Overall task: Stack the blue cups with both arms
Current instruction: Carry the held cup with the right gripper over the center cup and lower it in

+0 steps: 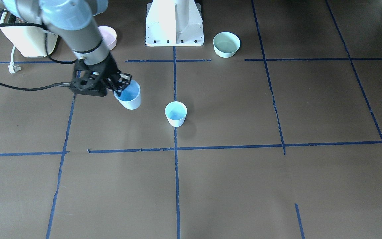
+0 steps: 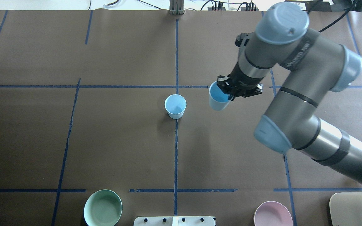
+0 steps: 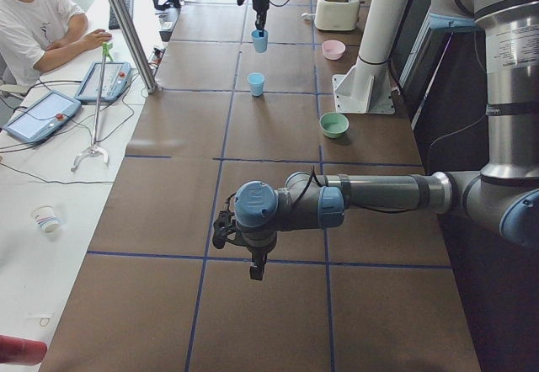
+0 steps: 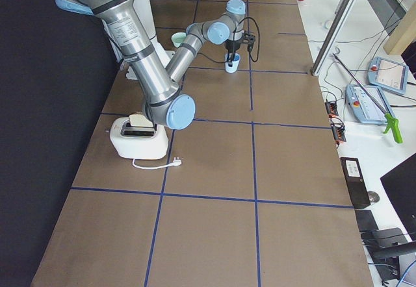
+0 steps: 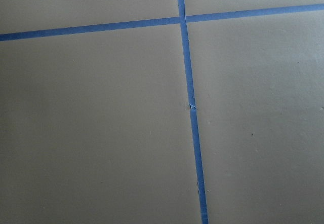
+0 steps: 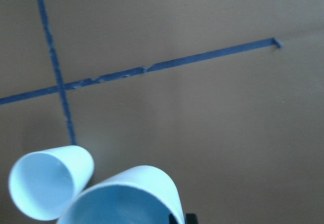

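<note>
My right gripper will let go of the second blue cup inside the blue cup standing on the centre tape line [image 1: 176, 110] [image 6: 45, 184].
One blue cup [image 1: 176, 114] stands upright on the table's centre tape line, also in the overhead view [image 2: 175, 106]. My right gripper [image 1: 122, 83] is shut on the rim of the second blue cup [image 1: 129, 98], one finger inside it, and holds it tilted above the table beside the standing cup. In the overhead view the right gripper [image 2: 226, 91] and held cup [image 2: 217, 100] are right of the standing cup. The right wrist view shows both, the held cup [image 6: 126, 198] and the standing one [image 6: 48, 186]. My left gripper [image 3: 253, 267] shows only in the left side view, far from the cups; I cannot tell its state.
A pink bowl [image 2: 272, 214] and a mint-green bowl [image 2: 102, 207] sit near the robot's edge, either side of the white pedestal [image 1: 174, 23]. A white toaster [image 4: 138, 137] with its cord stands by the right arm's base. A person [image 3: 34, 18] sits at the side bench.
</note>
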Robot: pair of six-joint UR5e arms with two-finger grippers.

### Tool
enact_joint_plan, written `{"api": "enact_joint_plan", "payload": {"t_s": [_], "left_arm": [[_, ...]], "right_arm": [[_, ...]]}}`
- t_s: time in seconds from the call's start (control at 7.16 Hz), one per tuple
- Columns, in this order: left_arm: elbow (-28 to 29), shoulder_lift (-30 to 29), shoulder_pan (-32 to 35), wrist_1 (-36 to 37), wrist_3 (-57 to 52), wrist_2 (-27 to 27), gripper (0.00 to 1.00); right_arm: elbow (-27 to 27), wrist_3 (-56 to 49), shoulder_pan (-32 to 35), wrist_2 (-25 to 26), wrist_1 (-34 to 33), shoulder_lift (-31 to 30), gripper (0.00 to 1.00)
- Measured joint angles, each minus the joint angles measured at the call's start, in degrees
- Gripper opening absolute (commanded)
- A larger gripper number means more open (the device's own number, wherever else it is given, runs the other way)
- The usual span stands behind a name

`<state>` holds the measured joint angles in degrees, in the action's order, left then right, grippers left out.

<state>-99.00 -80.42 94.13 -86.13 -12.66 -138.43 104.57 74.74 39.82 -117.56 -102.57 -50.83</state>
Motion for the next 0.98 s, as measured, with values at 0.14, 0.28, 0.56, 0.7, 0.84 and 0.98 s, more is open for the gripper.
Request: {"api": "enact_joint_plan", "payload": {"t_s": [0.14,0.28,0.56,0.7,0.84,0.98], "left_arm": [[0.02,0.0,0.0,0.0,0.0,0.0,1.0],[0.05,0.0,0.0,0.0,0.0,0.0,1.0],[0.04,0.0,0.0,0.0,0.0,0.0,1.0],[0.04,0.0,0.0,0.0,0.0,0.0,1.0],[0.05,0.0,0.0,0.0,0.0,0.0,1.0],[0.09,0.0,0.0,0.0,-0.02,0.0,1.0]], "right_arm": [[-4.37,4.85,-2.4,2.11,-0.34,5.91,0.0],[-7.03,7.33,-3.78,3.68,-0.41,8.9,0.0],[-8.71,8.61,-5.18,5.39,-0.09,9.89,0.0],[-9.18,8.95,-5.74,6.18,1.06,9.61,0.0],[-9.66,9.49,-6.15,6.65,2.44,9.32,0.0],[-10.09,9.85,-6.43,7.05,3.33,9.17,0.0]]}}
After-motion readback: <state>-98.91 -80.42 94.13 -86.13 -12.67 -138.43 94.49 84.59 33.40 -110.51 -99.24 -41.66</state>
